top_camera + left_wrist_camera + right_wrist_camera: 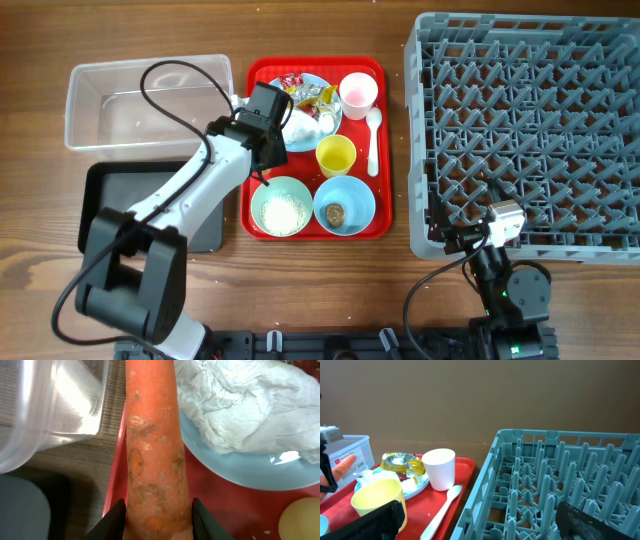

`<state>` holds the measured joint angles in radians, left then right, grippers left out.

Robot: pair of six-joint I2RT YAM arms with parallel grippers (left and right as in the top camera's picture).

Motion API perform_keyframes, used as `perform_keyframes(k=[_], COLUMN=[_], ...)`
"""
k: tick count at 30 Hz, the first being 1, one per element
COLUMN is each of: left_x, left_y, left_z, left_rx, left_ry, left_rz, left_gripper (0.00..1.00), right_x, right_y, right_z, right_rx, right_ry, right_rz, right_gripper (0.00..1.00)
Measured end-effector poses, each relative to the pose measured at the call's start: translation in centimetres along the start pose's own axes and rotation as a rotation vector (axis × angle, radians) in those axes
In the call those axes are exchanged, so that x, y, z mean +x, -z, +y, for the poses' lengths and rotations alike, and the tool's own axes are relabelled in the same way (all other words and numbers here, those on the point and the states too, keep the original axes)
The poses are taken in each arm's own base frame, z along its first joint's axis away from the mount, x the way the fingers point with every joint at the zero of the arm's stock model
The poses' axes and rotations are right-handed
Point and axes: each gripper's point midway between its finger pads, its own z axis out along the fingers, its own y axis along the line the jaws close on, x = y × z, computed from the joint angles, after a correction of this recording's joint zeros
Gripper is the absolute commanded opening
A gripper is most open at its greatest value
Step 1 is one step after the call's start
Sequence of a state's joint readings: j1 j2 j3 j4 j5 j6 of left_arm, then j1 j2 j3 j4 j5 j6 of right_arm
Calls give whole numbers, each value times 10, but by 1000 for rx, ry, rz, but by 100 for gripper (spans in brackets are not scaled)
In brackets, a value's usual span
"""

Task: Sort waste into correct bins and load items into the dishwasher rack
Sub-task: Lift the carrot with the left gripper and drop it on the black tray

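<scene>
I should let go of the orange carrot with my left gripper inside the near half of the black bin (pixel 149 227).
My left gripper (pixel 158 522) is shut on the thick end of an orange carrot (pixel 155 450), which runs along the red tray's left edge beside the light blue plate (pixel 240 467) holding white tissue (pixel 240 405). From overhead the gripper (pixel 265 150) hides the carrot. Wrappers (pixel 305 90) lie on the plate's far side. One bowl (pixel 281 207) holds rice and the other bowl (pixel 350 195) a brown lump (pixel 336 213). A pink cup (pixel 358 92), yellow cup (pixel 336 155) and white spoon (pixel 373 140) also sit on the tray. My right gripper (pixel 485 525) is open over the rack's (pixel 530 130) front left corner.
The clear bin (pixel 145 100) stands left of the red tray (pixel 380 225), with the black bin (pixel 110 200) in front of it, partly under my left arm. The grey rack fills the right side, close to the tray's right edge.
</scene>
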<state>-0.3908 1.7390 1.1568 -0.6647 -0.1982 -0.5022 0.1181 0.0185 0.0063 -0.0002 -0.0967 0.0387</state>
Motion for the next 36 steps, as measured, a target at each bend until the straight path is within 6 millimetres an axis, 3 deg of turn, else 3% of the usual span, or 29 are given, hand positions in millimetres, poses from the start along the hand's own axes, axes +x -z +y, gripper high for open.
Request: perform_keyframes(k=[4,10,14,15,22,26,31,36], left_x=[-4,-2,9,9,8,10,26,58], left_y=[24,83,99,102,96,97,87,44], left_z=[3,19,34,46,155,207,249,257], left_rx=[20,51,29,7,-199,-271,-318,-277], left_ry=[8,66,120,157,542,722,877,972], left_rz=[-31,-83,-61,-55,9,13,30,63], left_gripper=[11,12,12,11,9,9,9,9], right_x=[0,0,0,0,0,0,0,0], right_y=[0,0,0,0,0,0,0,0], right_z=[0,0,0,0,0,0,0,0], right_rx=[0,0,0,0,0,0,0,0], right_ry=[0,0,0,0,0,0,0,0], right_rz=[0,0,0,0,0,0,0,0], right_gripper=[100,100,100,100,100,100,100,100])
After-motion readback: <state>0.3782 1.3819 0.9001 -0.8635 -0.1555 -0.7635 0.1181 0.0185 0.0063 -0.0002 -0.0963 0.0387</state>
